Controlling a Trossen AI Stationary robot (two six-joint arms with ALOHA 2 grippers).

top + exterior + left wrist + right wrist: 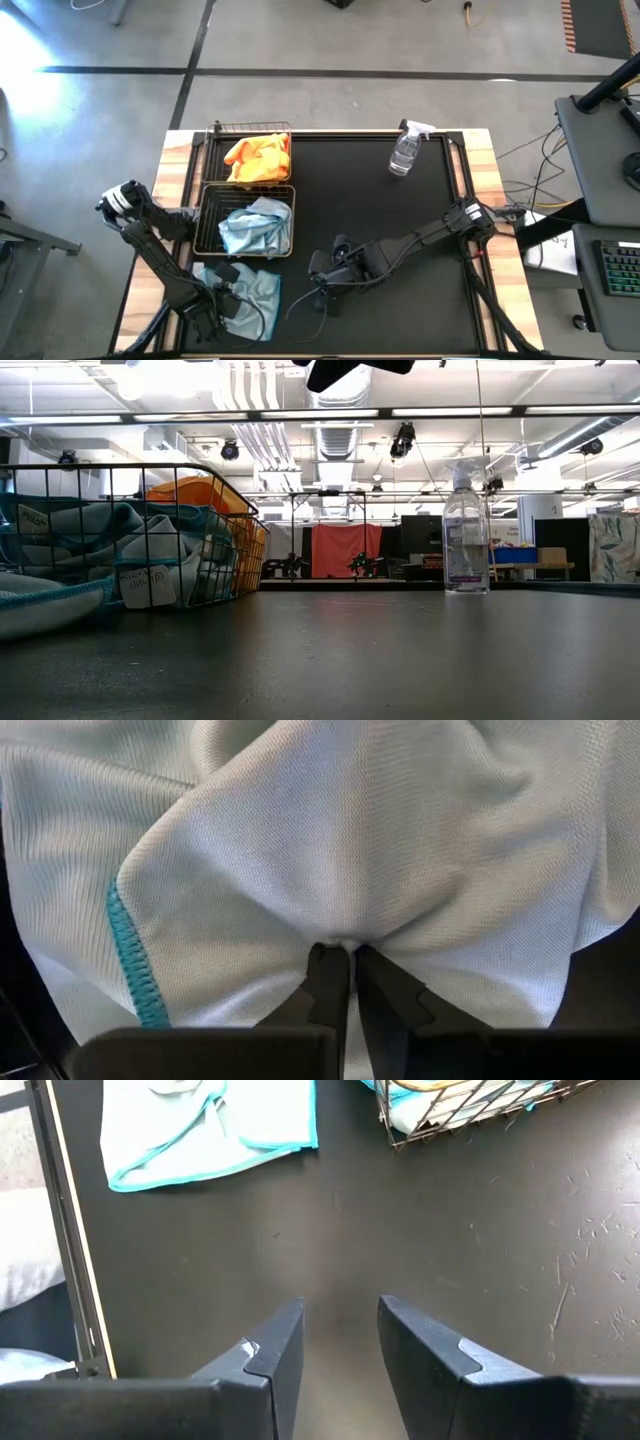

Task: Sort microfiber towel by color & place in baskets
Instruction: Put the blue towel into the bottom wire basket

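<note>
I have only a small pucker of the pale blue towel in my left gripper, so next I open it and close it around a fuller bunch [342, 900] before lifting.
One pale blue-grey towel with a teal hem [255, 290] lies on the black mat near the table's near-left corner, in front of the baskets. My left gripper [226, 287] is over it, shut on the cloth [342, 952]. The near wire basket [208, 222] holds pale blue towels [256, 226]. The far basket [214, 140] holds orange towels [258, 158]. My right gripper [320, 274] hangs open over bare mat to the right of the loose towel [340, 1320]. Its wrist view shows that towel [200, 1130] and a basket corner [470, 1105]. My left gripper pinches a small raised pucker of the pale blue towel [340, 935] between its two fingers [325, 980], away from the teal hem [135, 960]. The fingers come from above. Creases run out from the pinch; the rest of the towel lies on the mat.
A clear plastic spray bottle [405, 150] stands upright near the far edge, right of the baskets [466, 535]. The black mat's middle and right part [400, 230] is bare. Wooden table edges [480, 200] frame the mat. The right arm [420, 240] stretches across the near right side.
</note>
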